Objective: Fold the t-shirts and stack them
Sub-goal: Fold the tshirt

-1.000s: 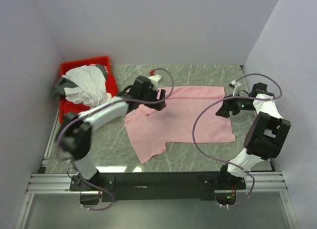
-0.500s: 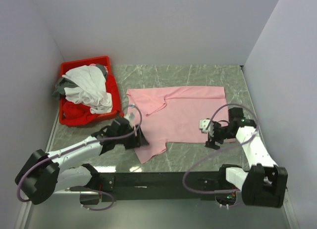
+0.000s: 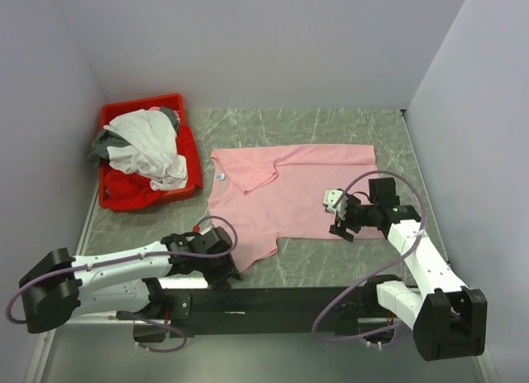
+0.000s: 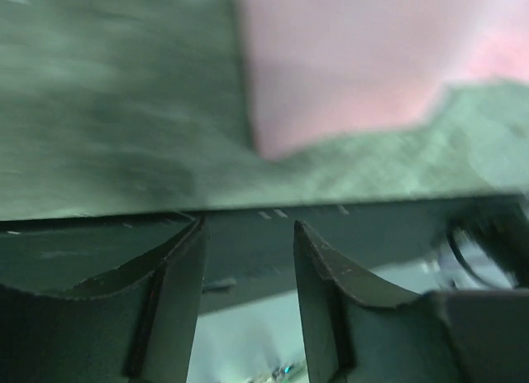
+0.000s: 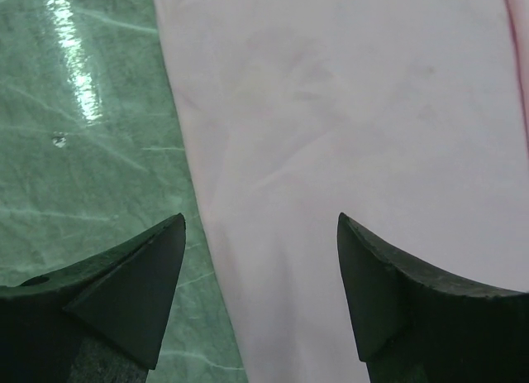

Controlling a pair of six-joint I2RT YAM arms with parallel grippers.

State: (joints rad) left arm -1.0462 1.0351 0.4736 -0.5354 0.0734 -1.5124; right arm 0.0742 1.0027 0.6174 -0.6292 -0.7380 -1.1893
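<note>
My right gripper is to close on the bottom hem's near corner (image 3: 381,236) of the light pink t-shirt, at the end of the t-shirt away from its blue neck label.
A light pink t-shirt (image 3: 297,193) lies on the green marble table with its far side folded inward, its small blue neck label (image 3: 220,174) at the far left. My left gripper (image 3: 225,272) is open and empty, low at the table's near edge just left of the shirt's near sleeve tip (image 3: 248,263). In the left wrist view (image 4: 248,227) the pink cloth (image 4: 347,60) lies beyond the fingers. My right gripper (image 3: 342,224) is open and empty, hovering over the shirt's near right part. In the right wrist view (image 5: 260,222) its jaws straddle the shirt's edge (image 5: 355,110).
A red plastic bin (image 3: 116,203) at the far left holds a heap of white (image 3: 145,147), grey and red t-shirts. The black rail (image 3: 273,300) with the arm bases runs along the near edge. Grey walls close the left, back and right sides.
The left gripper left the shirt's folded far sleeve, which now lies flat, and swung back to the near edge. The right gripper moved from the far right edge to over the shirt's near right part.
</note>
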